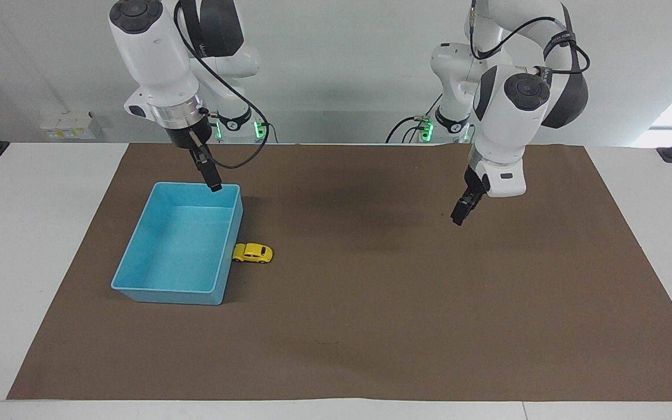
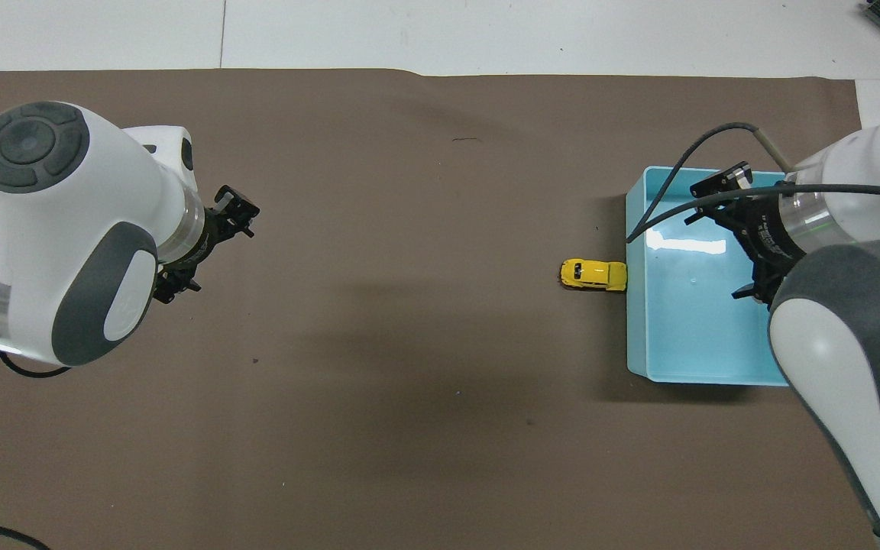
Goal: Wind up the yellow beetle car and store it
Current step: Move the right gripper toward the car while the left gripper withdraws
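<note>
My right gripper needs to move next to the middle of the yellow beetle car (image 2: 596,275), which is beside the blue tray, and then close there.
The yellow beetle car (image 1: 252,253) (image 2: 593,275) stands on the brown mat, with one end against the outer wall of the blue tray (image 1: 167,296) (image 2: 703,376), on the side toward the left arm. Nothing lies in the tray. My right gripper (image 1: 214,186) (image 2: 730,238) hangs in the air over the tray, open and holding nothing. Over bare mat toward the left arm's end hangs my left gripper (image 1: 457,219) (image 2: 205,249), also open with nothing in it. Neither gripper touches the car.
The brown mat (image 1: 371,326) covers most of the white table (image 1: 32,233). A cable loops from the right wrist over the tray. Nothing else lies on the mat.
</note>
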You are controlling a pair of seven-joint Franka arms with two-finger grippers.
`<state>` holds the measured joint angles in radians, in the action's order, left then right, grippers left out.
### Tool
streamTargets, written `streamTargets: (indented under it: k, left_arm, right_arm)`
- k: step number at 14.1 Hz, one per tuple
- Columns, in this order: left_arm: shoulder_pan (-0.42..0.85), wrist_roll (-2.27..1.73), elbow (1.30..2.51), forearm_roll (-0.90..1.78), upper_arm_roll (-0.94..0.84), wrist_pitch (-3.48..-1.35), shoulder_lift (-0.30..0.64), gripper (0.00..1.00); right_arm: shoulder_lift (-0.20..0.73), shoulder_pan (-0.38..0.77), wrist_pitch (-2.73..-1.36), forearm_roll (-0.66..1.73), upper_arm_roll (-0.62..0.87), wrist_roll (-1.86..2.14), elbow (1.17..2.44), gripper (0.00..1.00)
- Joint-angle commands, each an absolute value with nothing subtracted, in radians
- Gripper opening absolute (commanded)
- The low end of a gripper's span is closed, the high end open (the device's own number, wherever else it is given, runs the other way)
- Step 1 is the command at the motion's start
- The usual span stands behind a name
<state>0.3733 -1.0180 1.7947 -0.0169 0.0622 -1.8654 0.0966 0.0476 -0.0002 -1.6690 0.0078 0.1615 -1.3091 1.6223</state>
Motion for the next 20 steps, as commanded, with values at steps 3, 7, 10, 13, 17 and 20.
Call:
streamTargets:
  k: [3, 7, 10, 13, 17, 20]
  left_arm:
    - [0.325, -0.745, 1.867, -0.023, 0.055, -1.859, 0.014, 1.0]
    - [0.281, -0.58, 1.946, -0.023, 0.055, -1.865, -0.066, 1.0]
    - [0.245, -0.453, 1.962, -0.021, 0.055, -1.856, -0.092, 1.0]
    - [0.226, -0.353, 1.962, -0.021, 0.055, -1.853, -0.095, 1.0]
    - [0.16, -0.161, 1.973, -0.02, 0.055, -1.826, -0.123, 1.0]
    - [0.134, -0.054, 1.959, -0.02, 0.057, -1.793, -0.129, 1.0]
  right_arm:
    - [0.066, 0.031, -1.778, 0.006, 0.166, -1.569, 1.664, 1.0]
    - [0.106, 0.037, -1.799, 0.0, 0.166, -1.649, 1.667, 1.0]
    - [0.141, 0.035, -1.805, -0.037, 0.166, -1.69, 1.681, 1.0]
    - [0.156, 0.035, -1.919, -0.037, 0.164, -1.73, 1.765, 1.0]
    - [0.201, 0.037, -2.043, -0.055, 0.166, -1.798, 1.839, 1.0]
    - [0.244, 0.061, -2.123, -0.055, 0.166, -1.856, 1.868, 1.0]
